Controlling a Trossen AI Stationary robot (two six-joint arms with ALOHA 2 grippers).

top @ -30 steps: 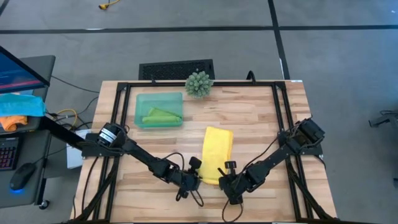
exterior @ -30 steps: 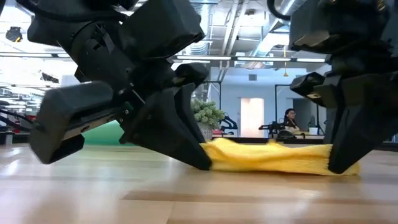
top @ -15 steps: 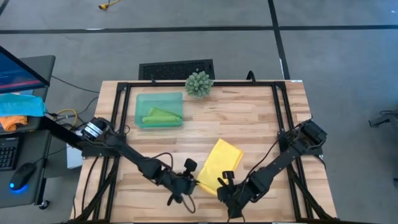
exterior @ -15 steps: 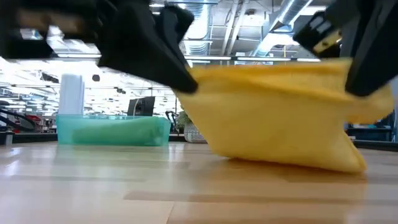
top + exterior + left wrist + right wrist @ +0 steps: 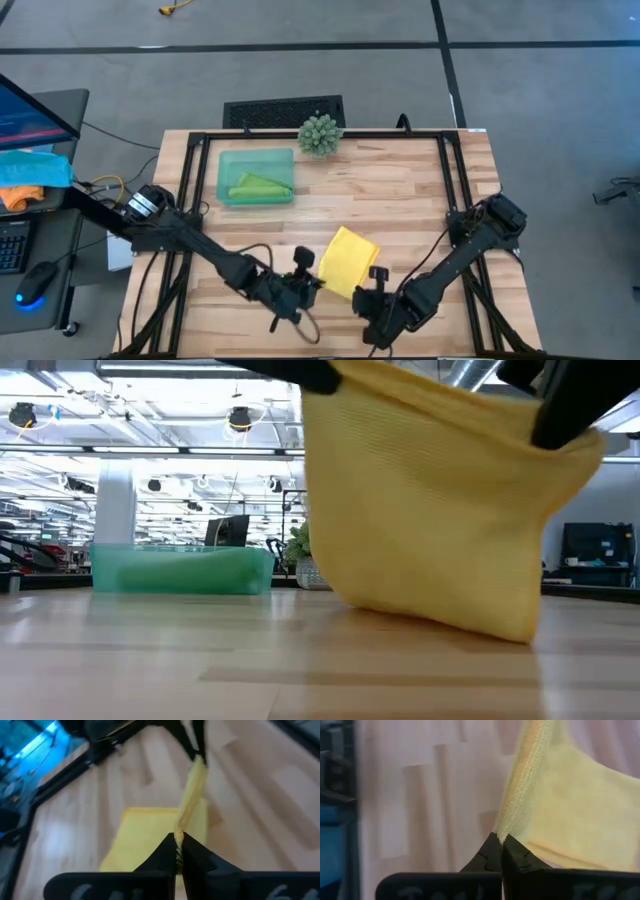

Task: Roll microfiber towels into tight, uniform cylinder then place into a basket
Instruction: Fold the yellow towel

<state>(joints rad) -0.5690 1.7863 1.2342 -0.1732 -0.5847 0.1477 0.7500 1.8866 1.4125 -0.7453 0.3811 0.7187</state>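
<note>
Next, my left gripper releases the near corner of the yellow towel on its far corner (image 5: 343, 234) (image 5: 112, 860) closest to the teal basket. The yellow towel now hangs near the table's near edge.
The bright yellow towel (image 5: 347, 262) hangs between my two grippers near the table's near edge, and its lower fold (image 5: 440, 622) rests on the table. My left gripper (image 5: 313, 284) is shut on its near left corner and my right gripper (image 5: 369, 293) is shut on its near right corner. The teal basket (image 5: 225, 160) stands at the far left. The leaf green towel (image 5: 260, 186) lies rolled in it. My left gripper pinches the yellow towel's top edge at its left corner (image 5: 179, 836) between its two shut fingers, several layers together. The towel hangs below the fingers, its lower part on the table. My right gripper pinches the same top edge at the right corner (image 5: 503, 831) between its shut fingers. The edge (image 5: 440, 388) runs nearly taut from one gripper to the other, and the cloth hangs below.
A spiky green ball plant (image 5: 320, 134) stands at the far edge, right of the basket (image 5: 180, 568). Black frame rails (image 5: 452, 180) run along the table's sides. Bare wood lies between the towel and the basket.
Both grippers have risen, still shut on the yellow towel's near end. That end has been lifted clear. The towel, which lay flat, now hangs, and its far part has slid along the table toward the near edge.
</note>
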